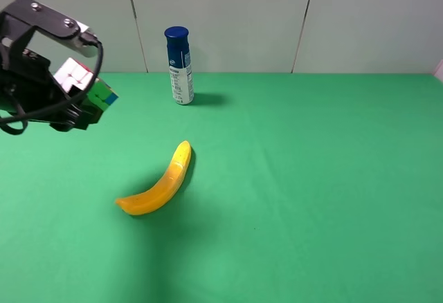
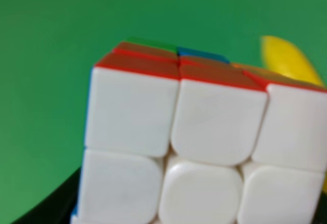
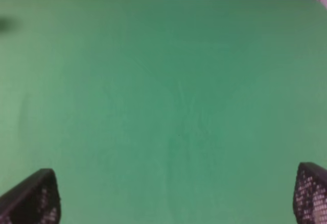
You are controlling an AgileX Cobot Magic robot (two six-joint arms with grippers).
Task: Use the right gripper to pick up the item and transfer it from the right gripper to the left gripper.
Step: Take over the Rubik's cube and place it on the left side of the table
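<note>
My left gripper has the puzzle cube. It will let go of the cube on the green table [image 1: 122, 143] facing the inner curve of the banana.
The puzzle cube [image 1: 86, 87] is held in my left gripper [image 1: 77, 102] at the far left of the high view, lifted above the green table. In the left wrist view the cube [image 2: 204, 142] fills most of the frame, its white face toward the camera and red squares along its top. My left gripper is shut on it. My right gripper [image 3: 176, 196] is out of the high view. Its wrist view shows two black fingertips [image 3: 33, 198] wide apart over bare green cloth, open and empty.
A yellow banana [image 1: 158, 182] lies on the green table [image 1: 311, 178] left of the middle; it also shows in the left wrist view [image 2: 288, 60]. A blue-capped bottle [image 1: 179, 64] stands upright near the back wall.
</note>
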